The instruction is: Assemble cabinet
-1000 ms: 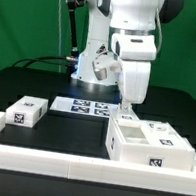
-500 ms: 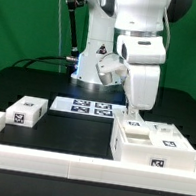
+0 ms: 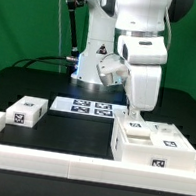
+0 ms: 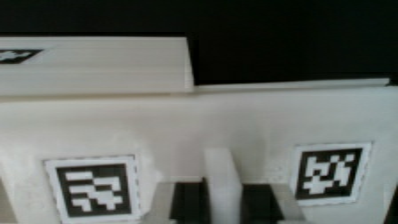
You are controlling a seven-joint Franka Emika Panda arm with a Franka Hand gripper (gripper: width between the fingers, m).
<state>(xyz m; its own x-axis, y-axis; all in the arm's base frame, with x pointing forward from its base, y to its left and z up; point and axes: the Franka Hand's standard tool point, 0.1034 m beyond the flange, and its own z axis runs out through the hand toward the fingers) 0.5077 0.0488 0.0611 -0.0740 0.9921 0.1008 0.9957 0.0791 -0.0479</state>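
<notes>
The robot's gripper should release the white door once it has slid into place on the cabinet body (image 3: 156, 143), which sits snug behind the front border rail.
The cabinet (image 3: 154, 149), a large open white box with square tags, lies at the exterior view's right near the front rail. My gripper (image 3: 134, 117) points straight down onto the white cabinet door at the cabinet's back edge. In the wrist view the gripper (image 4: 224, 196) has a dark finger (image 4: 187, 200) on each side of a thin ridge on the white cabinet door (image 4: 224, 170), between two tags, and looks shut on it. A small tagged white block (image 3: 25, 111) lies at the exterior view's left. Another tagged white piece (image 3: 172, 130) sits in the top of the cabinet; it also shows in the wrist view (image 4: 98, 65).
The marker board (image 3: 83, 107) lies flat at the middle of the black table, in front of the robot base (image 3: 90, 70). A low white border rail (image 3: 67, 162) runs along the front and up the left side.
The arm and the cabinet shifted together toward the exterior view's right between the earliest frame and half a second ago. Since then nothing has visibly moved.
</notes>
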